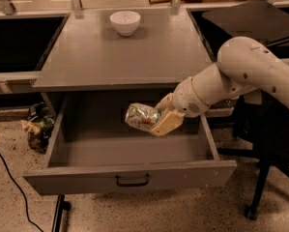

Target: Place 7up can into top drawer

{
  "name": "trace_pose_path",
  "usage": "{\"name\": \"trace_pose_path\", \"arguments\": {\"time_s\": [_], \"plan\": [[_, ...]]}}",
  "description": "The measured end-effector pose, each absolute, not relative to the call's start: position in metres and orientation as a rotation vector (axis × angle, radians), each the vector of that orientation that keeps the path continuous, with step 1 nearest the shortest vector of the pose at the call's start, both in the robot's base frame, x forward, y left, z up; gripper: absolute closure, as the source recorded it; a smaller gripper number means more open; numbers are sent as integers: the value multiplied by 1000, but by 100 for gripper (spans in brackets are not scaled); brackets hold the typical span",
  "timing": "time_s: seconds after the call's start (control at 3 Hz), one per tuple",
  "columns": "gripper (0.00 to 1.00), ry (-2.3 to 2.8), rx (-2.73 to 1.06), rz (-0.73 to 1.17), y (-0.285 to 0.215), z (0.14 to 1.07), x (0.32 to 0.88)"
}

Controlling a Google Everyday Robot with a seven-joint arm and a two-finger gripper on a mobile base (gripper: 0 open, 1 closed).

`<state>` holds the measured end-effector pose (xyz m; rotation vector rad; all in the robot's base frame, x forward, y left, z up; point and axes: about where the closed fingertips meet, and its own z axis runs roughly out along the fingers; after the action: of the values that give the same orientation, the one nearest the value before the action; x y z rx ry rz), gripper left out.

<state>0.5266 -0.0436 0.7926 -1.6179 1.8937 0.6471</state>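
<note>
The robot's gripper should release the 7up can on the bare drawer's bottom [160, 133], just off the middle toward the dark chair.
The 7up can [141, 117] is dented, silver with green and red print. My gripper [159, 119] is shut on it and holds it on its side in the air, over the open top drawer [129, 176], right of its middle. The drawer is pulled far out from under the grey table top [124, 52]; its flat front panel has a small dark bar handle [132, 180]. The white arm [240, 76] reaches in from the right. The drawer floor under the can is bare.
A white round bowl [125, 22] stands at the back of the table top. A dark chair [267, 144] stands to the right of the drawer. A crumpled bag [37, 124] and a black cable [11, 187] lie on the speckled floor at the left.
</note>
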Motion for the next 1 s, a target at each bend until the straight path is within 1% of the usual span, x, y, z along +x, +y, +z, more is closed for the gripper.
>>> {"name": "trace_pose_path", "arguments": {"time_s": [0.67,1.0], "plan": [[100,1905,-1588,659,-46,789,527],[100,2017,-1522,646,-61,763,548]]}}
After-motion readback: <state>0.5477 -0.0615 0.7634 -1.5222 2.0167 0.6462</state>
